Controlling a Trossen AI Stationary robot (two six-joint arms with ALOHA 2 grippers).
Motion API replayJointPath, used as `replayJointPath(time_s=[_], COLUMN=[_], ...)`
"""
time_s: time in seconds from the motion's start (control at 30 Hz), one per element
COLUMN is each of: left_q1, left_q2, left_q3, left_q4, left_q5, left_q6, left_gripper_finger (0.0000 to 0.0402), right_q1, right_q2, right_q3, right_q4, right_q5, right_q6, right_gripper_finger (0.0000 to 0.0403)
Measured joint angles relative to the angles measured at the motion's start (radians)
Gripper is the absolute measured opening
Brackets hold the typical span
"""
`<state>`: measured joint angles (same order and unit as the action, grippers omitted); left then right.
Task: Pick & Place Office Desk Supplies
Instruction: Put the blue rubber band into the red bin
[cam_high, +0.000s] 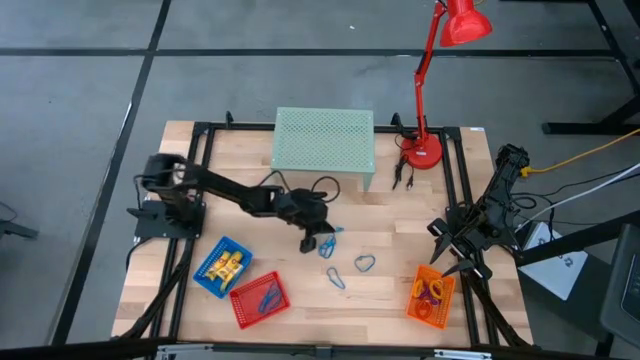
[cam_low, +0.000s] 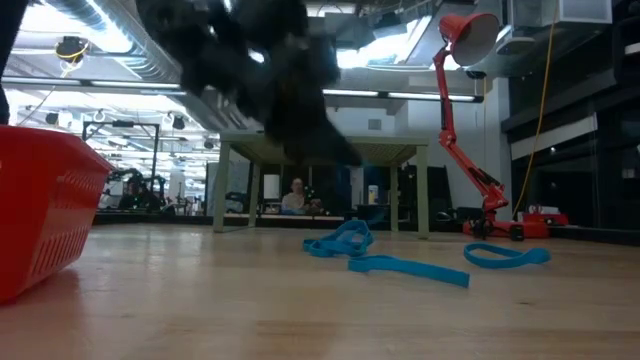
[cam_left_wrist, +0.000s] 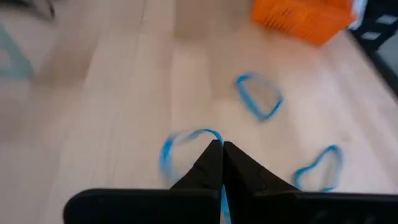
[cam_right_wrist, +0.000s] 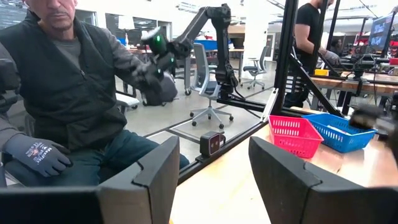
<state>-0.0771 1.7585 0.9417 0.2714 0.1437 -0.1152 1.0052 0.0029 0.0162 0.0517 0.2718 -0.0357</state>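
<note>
The blue loop will leave my left gripper in the red basket (cam_high: 266, 297), among the blue loops inside. That first loop is still held between my fingers above the wooden table.
Three blue loops lie on the wooden table: one (cam_high: 328, 243) right beside my left gripper (cam_high: 318, 241), two more (cam_high: 364, 263) (cam_high: 335, 278) toward the near edge. In the left wrist view the shut fingers (cam_left_wrist: 222, 146) hold a fourth blue loop (cam_left_wrist: 180, 146). In the low view the three other loops rest on the table with the blurred gripper (cam_low: 320, 120) above them. Yellow pieces (cam_high: 226, 266) sit in the blue basket (cam_high: 205, 272). Rings (cam_high: 432, 292) lie in the orange basket (cam_high: 416, 310). My right gripper (cam_right_wrist: 214, 155) waits open at the table's right edge (cam_high: 445, 245). My left gripper is above the table with shut fingers around the fourth blue loop (cam_left_wrist: 208, 132). It holds this loop clear of the table: the fingers hide part of the held loop, and the low view shows the three other loops on the table below the gripper.
A red basket (cam_high: 259, 298) with blue loops stands near the blue one at the near left. A green mesh stand (cam_high: 324, 140) and a red lamp (cam_high: 424, 152) stand at the far edge. A person (cam_right_wrist: 68, 81) sits beyond the table's near edge. Bare wood lies between the baskets.
</note>
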Motion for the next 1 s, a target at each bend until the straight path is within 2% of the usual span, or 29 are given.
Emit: replayJointPath(time_s=[0.2,0.37,0.47,0.57,1.0], left_q1=[-0.103,-0.222,-0.313,-0.416,-0.772], left_q2=[-0.183,-0.311,-0.363,-0.382,-0.34], left_q3=[0.0,0.001,0.001,0.001,-0.001], left_q4=[-0.058,-0.256,-0.356,-0.41,-0.472], left_q5=[-0.034,-0.064,-0.067,-0.099,-0.396], left_q6=[0.023,0.0,-0.066,-0.153,-0.547], left_gripper_finger=[0.0002,0.0003,0.0002,0.0003,0.0002], right_q1=[0.0,0.0,0.0,0.0,0.0], right_q2=[0.0,0.0,0.0,0.0,0.0], right_q3=[0.0,0.0,0.0,0.0,0.0], right_q4=[0.0,0.0,0.0,0.0,0.0], right_q5=[0.0,0.0,0.0,0.0,0.0], right_q6=[0.0,0.0,0.0,0.0,0.0], right_gripper_finger=[0.0195,0.0195,0.0195,0.0195,0.0195])
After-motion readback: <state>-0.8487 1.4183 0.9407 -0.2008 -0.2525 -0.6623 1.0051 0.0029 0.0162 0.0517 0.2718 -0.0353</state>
